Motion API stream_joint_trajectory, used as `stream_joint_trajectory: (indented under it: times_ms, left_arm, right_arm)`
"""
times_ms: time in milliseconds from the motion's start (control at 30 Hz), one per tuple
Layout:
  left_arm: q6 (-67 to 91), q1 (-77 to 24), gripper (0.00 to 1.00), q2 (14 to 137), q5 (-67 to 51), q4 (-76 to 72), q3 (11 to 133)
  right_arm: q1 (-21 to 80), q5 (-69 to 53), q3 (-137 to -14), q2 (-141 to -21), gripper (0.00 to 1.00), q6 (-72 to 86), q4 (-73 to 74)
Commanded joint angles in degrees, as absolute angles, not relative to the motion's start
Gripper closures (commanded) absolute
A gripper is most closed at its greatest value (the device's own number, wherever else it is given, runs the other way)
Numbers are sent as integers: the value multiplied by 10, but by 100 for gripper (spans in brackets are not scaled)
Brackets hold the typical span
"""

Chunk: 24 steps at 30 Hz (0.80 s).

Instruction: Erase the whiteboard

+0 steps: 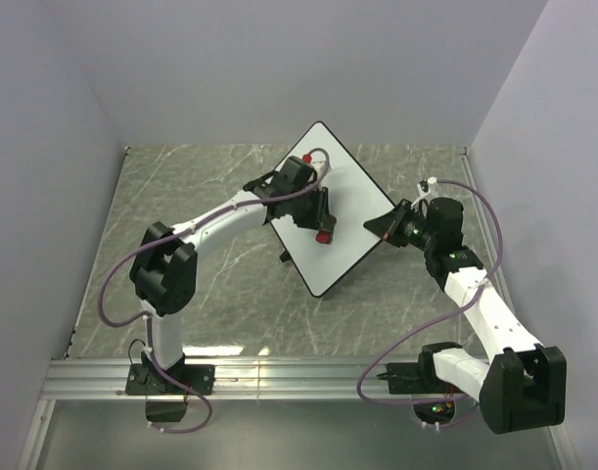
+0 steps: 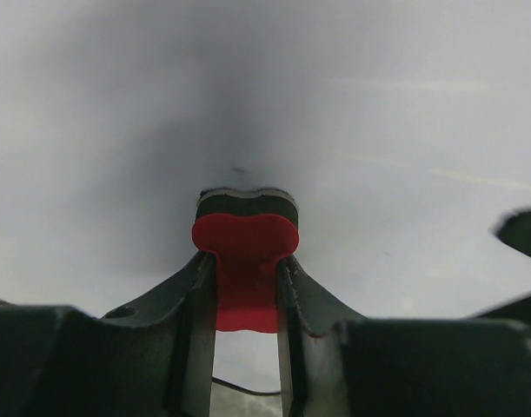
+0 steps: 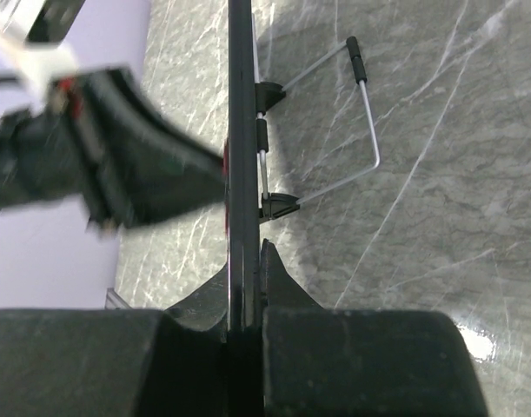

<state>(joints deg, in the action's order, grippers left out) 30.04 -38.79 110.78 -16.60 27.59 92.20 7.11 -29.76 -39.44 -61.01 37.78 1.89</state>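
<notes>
The robot's left gripper needs to release the red-and-black eraser on the bare marbled table (image 1: 232, 266) next to the lower black clip of the whiteboard.
The whiteboard (image 1: 349, 206) stands tilted at the middle back of the table, and its white face (image 2: 378, 130) shows only a faint dark speck (image 2: 237, 169). My left gripper (image 1: 322, 227) is shut on a red-and-black eraser (image 2: 245, 252), whose black pad is pressed against the board. In the top view the eraser (image 1: 323, 237) sits near the board's centre. My right gripper (image 1: 379, 228) is shut on the board's right edge. In the right wrist view that edge (image 3: 242, 130) runs straight up between the jaws of my right gripper (image 3: 244, 265).
A bent wire stand (image 3: 368, 130) is clipped to the board's back. The marbled grey table (image 1: 220, 294) is enclosed by pale walls, with an aluminium rail (image 1: 279, 377) along the near edge. My left arm (image 3: 117, 169) shows blurred beyond the board.
</notes>
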Motion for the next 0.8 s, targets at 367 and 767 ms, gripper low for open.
stream_joint_trajectory:
  times_ms: [367,767]
  left_arm:
    - [347,-360,100,1093,-172,285,937]
    - [296,-272,100,957,-56,368,919]
  right_arm:
    - [87,-316,-398,-610,100,338,94]
    - [87,-316,-398,-584,100,326,109]
